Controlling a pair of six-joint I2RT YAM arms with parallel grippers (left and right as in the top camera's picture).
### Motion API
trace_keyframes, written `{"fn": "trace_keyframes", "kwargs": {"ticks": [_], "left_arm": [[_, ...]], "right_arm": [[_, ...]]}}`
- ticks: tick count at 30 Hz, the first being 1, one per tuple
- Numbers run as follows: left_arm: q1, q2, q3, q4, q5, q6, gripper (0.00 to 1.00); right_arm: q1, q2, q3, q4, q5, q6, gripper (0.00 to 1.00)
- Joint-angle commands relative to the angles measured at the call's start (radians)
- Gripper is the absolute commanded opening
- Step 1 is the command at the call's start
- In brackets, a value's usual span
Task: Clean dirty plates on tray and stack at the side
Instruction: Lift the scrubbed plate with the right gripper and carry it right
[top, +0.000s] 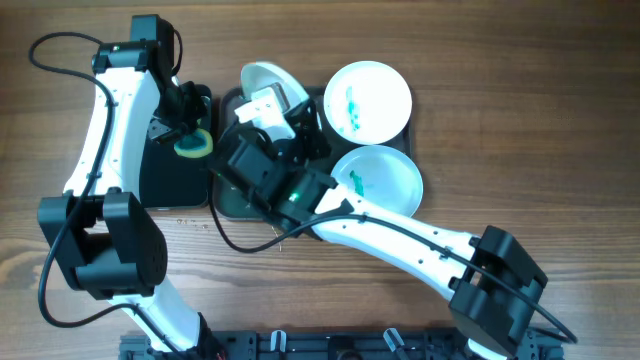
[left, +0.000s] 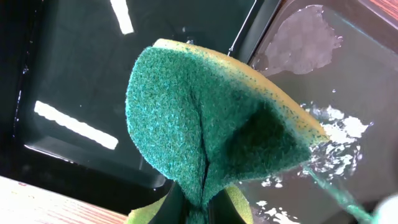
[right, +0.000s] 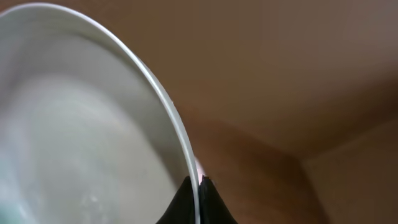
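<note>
I should release the white plate, now tilted above the dark tray, from my right gripper on the bare wood (top: 464, 141) close beside the smeared plates.
My right gripper (top: 272, 108) is shut on the rim of a white plate (top: 268, 80) and holds it tilted above the left end of the dark tray (top: 232, 200). In the right wrist view the fingers (right: 198, 190) pinch the rim of this plate (right: 81, 124). A white plate (top: 368, 98) with a teal smear lies at the tray's far right. A pale blue plate (top: 380, 180) with a smear lies at its near right. My left gripper (top: 190, 140) is shut on a green and yellow sponge (top: 192, 146), which fills the left wrist view (left: 211, 124), fingers (left: 199, 210) below it.
A black rectangular tub (top: 165, 185) stands left of the tray, under the sponge; it looks wet in the left wrist view (left: 81, 74). The right arm (top: 400, 235) reaches across the table's front to the tray. Bare wood lies right of the tray.
</note>
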Motion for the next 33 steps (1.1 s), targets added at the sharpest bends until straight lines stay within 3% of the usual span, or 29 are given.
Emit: {"fn": "trace_keyframes", "kwargs": {"ticks": [1,4,10,13,17,24,30,33], "left_arm": [[0.003,0.003,0.018,0.003,0.013,0.015,0.04],[0.003,0.003,0.018,0.004,0.013,0.015,0.04],[0.003,0.003,0.018,0.004,0.013,0.015,0.04],[0.003,0.003,0.018,0.005,0.013,0.015,0.04],[0.003,0.003,0.018,0.012,0.013,0.015,0.04],[0.003,0.003,0.018,0.018,0.013,0.015,0.04],[0.002,0.003,0.018,0.018,0.021,0.014,0.04],[0.0,0.003,0.018,0.018,0.041,0.011,0.04]], "right_arm": [[0.0,-0.02,0.005,0.087,0.179,-0.177,0.04],[0.0,-0.02,0.005,0.166,0.179,-0.266,0.04],[-0.002,-0.02,0.003,0.198,0.178,-0.287,0.04],[-0.003,-0.02,-0.006,0.19,0.149,-0.283,0.04],[-0.013,-0.02,-0.023,0.074,0.008,-0.159,0.04],[-0.121,-0.028,-0.018,-0.234,-0.443,0.225,0.04],[-0.314,-0.123,-0.005,-0.268,-1.104,0.272,0.04],[-0.439,-0.168,-0.005,-0.294,-1.3,0.334,0.04]]}}
